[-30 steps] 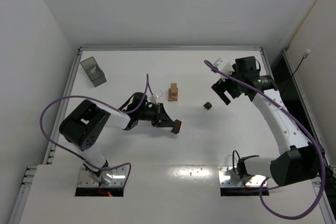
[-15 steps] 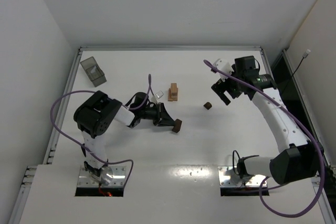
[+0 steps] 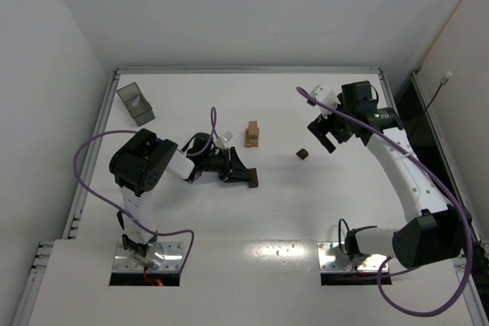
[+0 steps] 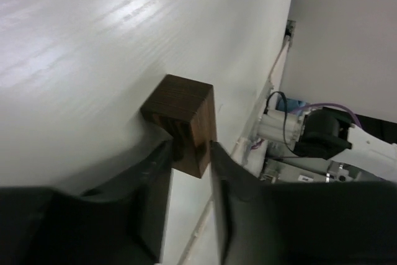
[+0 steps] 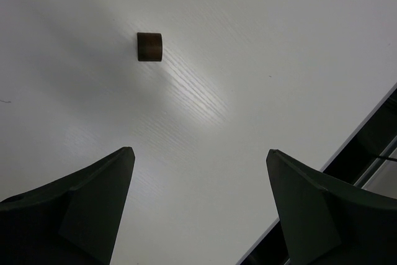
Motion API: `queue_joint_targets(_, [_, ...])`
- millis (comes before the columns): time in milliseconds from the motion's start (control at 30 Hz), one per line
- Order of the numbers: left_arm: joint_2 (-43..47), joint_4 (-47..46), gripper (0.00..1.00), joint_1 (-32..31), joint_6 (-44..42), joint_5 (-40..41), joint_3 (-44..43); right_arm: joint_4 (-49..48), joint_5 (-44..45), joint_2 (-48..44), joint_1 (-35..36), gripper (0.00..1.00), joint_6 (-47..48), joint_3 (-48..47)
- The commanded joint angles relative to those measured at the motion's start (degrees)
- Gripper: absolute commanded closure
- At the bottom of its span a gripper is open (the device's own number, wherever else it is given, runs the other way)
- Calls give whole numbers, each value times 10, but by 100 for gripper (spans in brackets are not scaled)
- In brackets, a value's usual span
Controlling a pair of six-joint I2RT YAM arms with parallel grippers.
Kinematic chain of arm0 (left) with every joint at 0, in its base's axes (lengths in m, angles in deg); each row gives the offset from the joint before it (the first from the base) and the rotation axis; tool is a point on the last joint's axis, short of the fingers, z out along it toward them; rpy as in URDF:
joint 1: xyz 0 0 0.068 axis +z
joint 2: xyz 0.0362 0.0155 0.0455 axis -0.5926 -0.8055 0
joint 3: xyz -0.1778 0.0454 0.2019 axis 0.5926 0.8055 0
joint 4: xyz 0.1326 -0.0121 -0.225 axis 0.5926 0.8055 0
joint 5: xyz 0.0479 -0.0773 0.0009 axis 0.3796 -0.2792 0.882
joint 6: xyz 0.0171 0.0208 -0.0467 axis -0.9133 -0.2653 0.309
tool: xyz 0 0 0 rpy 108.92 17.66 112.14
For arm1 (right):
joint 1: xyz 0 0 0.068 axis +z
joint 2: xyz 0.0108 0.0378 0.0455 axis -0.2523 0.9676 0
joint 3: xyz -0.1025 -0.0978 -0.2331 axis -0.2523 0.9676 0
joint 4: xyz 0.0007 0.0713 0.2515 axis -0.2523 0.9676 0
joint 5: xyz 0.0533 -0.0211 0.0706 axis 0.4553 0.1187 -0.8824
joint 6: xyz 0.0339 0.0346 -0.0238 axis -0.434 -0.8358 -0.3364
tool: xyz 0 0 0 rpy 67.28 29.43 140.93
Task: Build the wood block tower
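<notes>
Next, the right gripper closes across the dark brown wood block's ends (image 3: pixel 253 178), on the block my left gripper holds before the tower.
My left gripper (image 3: pixel 246 178) is shut on a dark brown wood block (image 3: pixel 253 179), which it holds low at the table surface left of centre. In the left wrist view the block (image 4: pixel 183 118) sits between my two black fingers (image 4: pixel 149 203), its far part against the table. The tower (image 3: pixel 252 134), a short stack of light tan blocks, stands behind it near the middle. A small dark brown block (image 3: pixel 302 154) lies alone right of centre; it shows in the right wrist view (image 5: pixel 149 46). My right gripper (image 3: pixel 327 137) is open and empty, above and beyond that block.
A small dark translucent tray (image 3: pixel 135 103) stands at the back left. The white table (image 3: pixel 306 204) has a raised rim along its left and back edges. A purple cable loops from each arm.
My left wrist has rotated and the gripper has lowered the dark block slightly down and left toward the table. The left arm's elbow swung up. The right arm has not moved.
</notes>
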Motion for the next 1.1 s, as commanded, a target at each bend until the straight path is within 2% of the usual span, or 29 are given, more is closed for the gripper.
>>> queue_joint_targets(0, [-4, 10, 67, 17, -27, 23, -14, -2, -9, 2, -2, 15, -3, -26])
queue_joint_targets(100, [-4, 39, 54, 31, -44, 42, -14, -2, -9, 2, -2, 15, -3, -26])
queue_joint_targets(200, [26, 83, 45, 48, -70, 68, -14, 3, -19, 2, -2, 15, 9, -31])
queue_joint_targets(367, [106, 170, 39, 83, -120, 118, 0, 33, -83, -19, 4, 15, 34, -31])
queue_joint_targets(467, [173, 256, 36, 99, -171, 162, -7, 76, -213, -38, 19, 13, 86, -31])
queue_joint_targets(500, [187, 281, 36, 99, -202, 171, -14, 88, -230, -38, 27, 7, 129, -31])
queue_joint_targets(567, [220, 341, 21, 111, -236, 182, -34, 120, -267, -35, 58, 0, 194, -38])
queue_joint_targets(600, [230, 362, 13, 111, -243, 190, -40, 137, -279, -26, 67, 0, 216, -45])
queue_joint_targets(633, [238, 382, 0, 119, -251, 202, -54, 154, -292, -13, 84, 0, 232, -53])
queue_joint_targets(733, [256, 444, 0, 135, -292, 210, -88, 216, -332, 64, 119, 0, 285, -99])
queue_joint_targets(867, [261, 476, 0, 157, -315, 203, -107, 273, -311, 187, 175, 0, 321, -162])
queue_joint_targets(967, [261, 497, 0, 183, -344, 203, -129, 279, -297, 263, 210, 0, 327, -201])
queue_joint_targets(1067, [256, 514, 0, 212, -344, 210, -149, 235, -254, 304, 242, 0, 304, -214])
